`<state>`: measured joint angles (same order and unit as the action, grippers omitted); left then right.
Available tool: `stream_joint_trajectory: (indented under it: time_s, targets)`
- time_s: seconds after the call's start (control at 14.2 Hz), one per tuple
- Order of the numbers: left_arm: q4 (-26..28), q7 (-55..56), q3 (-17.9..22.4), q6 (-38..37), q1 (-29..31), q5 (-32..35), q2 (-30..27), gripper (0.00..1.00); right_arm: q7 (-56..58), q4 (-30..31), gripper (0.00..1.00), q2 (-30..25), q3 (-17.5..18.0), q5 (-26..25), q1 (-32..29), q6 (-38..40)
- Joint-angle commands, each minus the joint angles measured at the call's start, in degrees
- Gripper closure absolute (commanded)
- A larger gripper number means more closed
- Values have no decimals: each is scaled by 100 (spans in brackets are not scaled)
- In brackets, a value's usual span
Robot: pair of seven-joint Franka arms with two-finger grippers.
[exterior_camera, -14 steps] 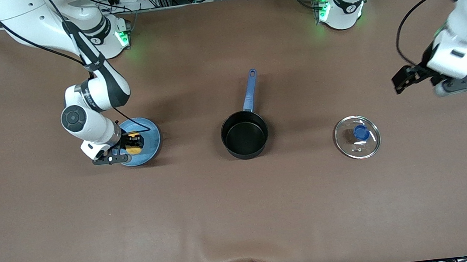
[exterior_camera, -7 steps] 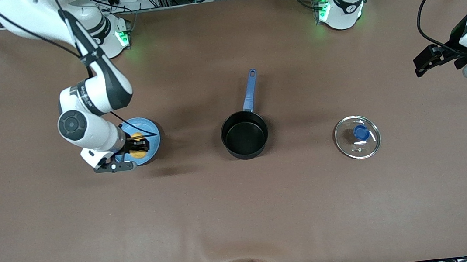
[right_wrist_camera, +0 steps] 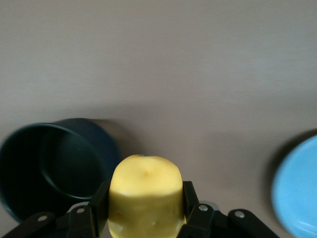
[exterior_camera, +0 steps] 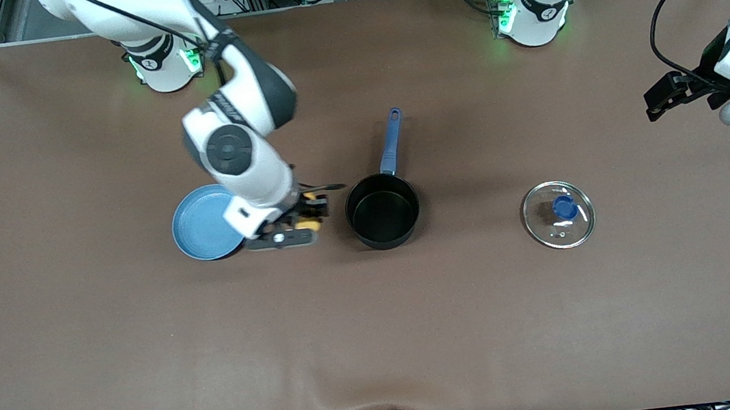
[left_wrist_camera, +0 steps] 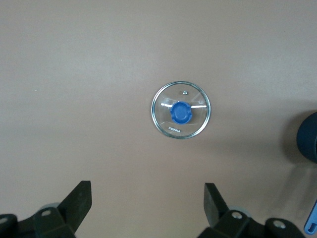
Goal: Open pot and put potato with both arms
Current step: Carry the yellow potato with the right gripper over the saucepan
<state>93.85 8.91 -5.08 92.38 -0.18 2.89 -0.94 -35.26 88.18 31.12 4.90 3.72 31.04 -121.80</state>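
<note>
Next, my right gripper lets go of the yellow potato on the bottom inside the black pot (exterior_camera: 387, 208) (right_wrist_camera: 63, 169), a little toward the pot's blue handle. The potato hangs between plate and pot now.
The black pot (exterior_camera: 383, 215) stands uncovered mid-table, its blue handle (exterior_camera: 390, 140) pointing toward the arms' bases. Its glass lid (exterior_camera: 558, 214) with the blue knob lies flat on the table toward the left arm's end. My right gripper (exterior_camera: 307, 213) is shut on the yellow potato (exterior_camera: 309, 223) and hangs over the table between the blue plate (exterior_camera: 200, 234) and the pot. In the right wrist view the potato (right_wrist_camera: 146, 193) sits between the fingers (right_wrist_camera: 189, 198), with the pot (right_wrist_camera: 49, 168) to the left. My left gripper (exterior_camera: 717, 99) is open and raised at its end of the table; the left wrist view shows the lid (left_wrist_camera: 181, 110) below it.
The light-blue plate (right_wrist_camera: 299, 193) lies bare beside the right gripper, toward the right arm's end. The pot's rim (left_wrist_camera: 309, 144) shows at the edge of the left wrist view. Brown table cloth (exterior_camera: 380, 341) runs nearer the front camera.
My right gripper has lifted the potato off the plate and carried it toward the pot. The left arm drew back toward its end of the table, then held still.
</note>
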Motion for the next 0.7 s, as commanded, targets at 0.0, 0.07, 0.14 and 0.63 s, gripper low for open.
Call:
stream_joint_trajectory:
  time_s: [0.0, 0.07, 0.14, 0.63]
  targets:
    - [-165, -82, -20, -141, 35, -95, 58, 0, -497, -1126, 100, 842, -50, 5, 305, 201]
    - [-165, -39, -28, -150, 44, -95, 41, 0, -725, -1223, 100, 939, -50, 5, 410, 166]
    - [-174, -56, -11, -176, 44, -104, 50, 0, -980, -1363, 100, 1097, -50, 23, 498, 131]
    - [-183, -3, 77, -194, 18, -411, 93, 0, -1852, -1734, 100, 1616, -50, 41, 912, -124]
